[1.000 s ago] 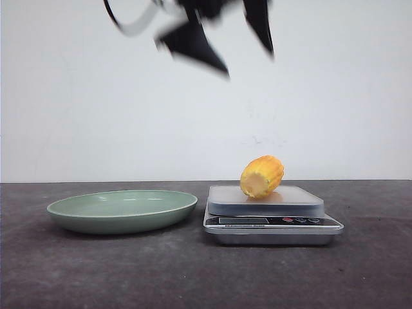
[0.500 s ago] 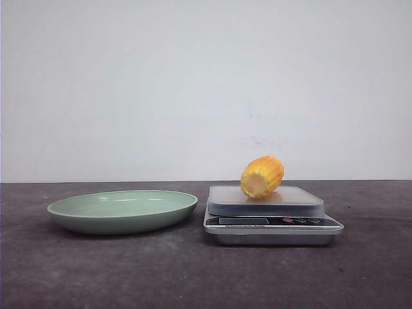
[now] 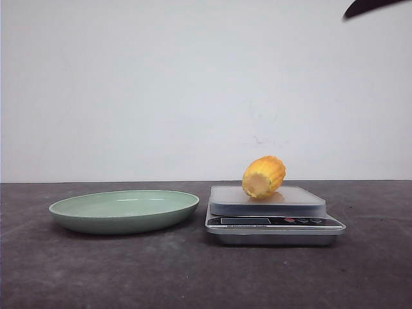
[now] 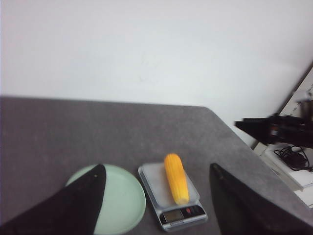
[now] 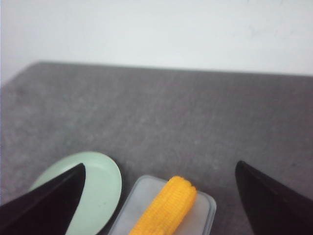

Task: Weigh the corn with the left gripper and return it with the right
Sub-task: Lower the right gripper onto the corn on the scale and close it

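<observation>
My right gripper needs to close on the middle of the corn (image 3: 265, 174) (image 5: 164, 209), which is lying on the platform of the silver scale.
The orange-yellow corn (image 3: 263, 176) lies on its side on the platform of the silver scale (image 3: 273, 222), right of the pale green plate (image 3: 123, 210). The left gripper (image 4: 156, 166) is open and empty, high above the table, and looks down on the corn (image 4: 176, 177), scale and plate. The right gripper (image 5: 160, 165) is open and empty, also high up, with the corn (image 5: 166, 208) below the gap between its fingers. In the front view only a dark tip (image 3: 370, 6) shows, at the top right edge.
The plate (image 4: 122, 200) is empty and sits close beside the scale (image 4: 183, 215). The right arm (image 4: 279, 129) shows in the left wrist view beyond the table's right edge. Cables and white items (image 4: 293, 161) lie off the table there.
The left gripper, blurred at the top of the front view one second ago, has risen out of it. A dark tip has now entered at the top right. The corn has stayed on the scale.
</observation>
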